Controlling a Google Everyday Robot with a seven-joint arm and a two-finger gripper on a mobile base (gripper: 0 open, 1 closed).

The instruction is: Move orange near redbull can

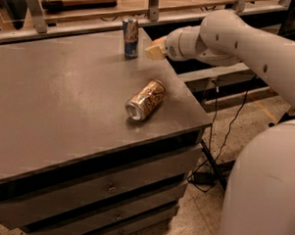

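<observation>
The robot's gripper will release the orange between the redbull can and the gold-brown can (141,63), close beside the foot of the redbull can.
The redbull can (130,37) stands upright near the table's far edge; it is blue and silver with a red mark. My gripper (155,49) is just to the right of it, low over the table's right far corner. It is shut on the orange (159,40), of which only a sliver shows above the cream fingers (153,52). The orange sits about one can's width from the redbull can.
A wider gold-brown can (145,100) lies on its side near the right front of the grey table (60,101). The table's right edge drops off just under my arm. A rail and posts (152,12) run behind the table. Black cables (220,142) hang at the right.
</observation>
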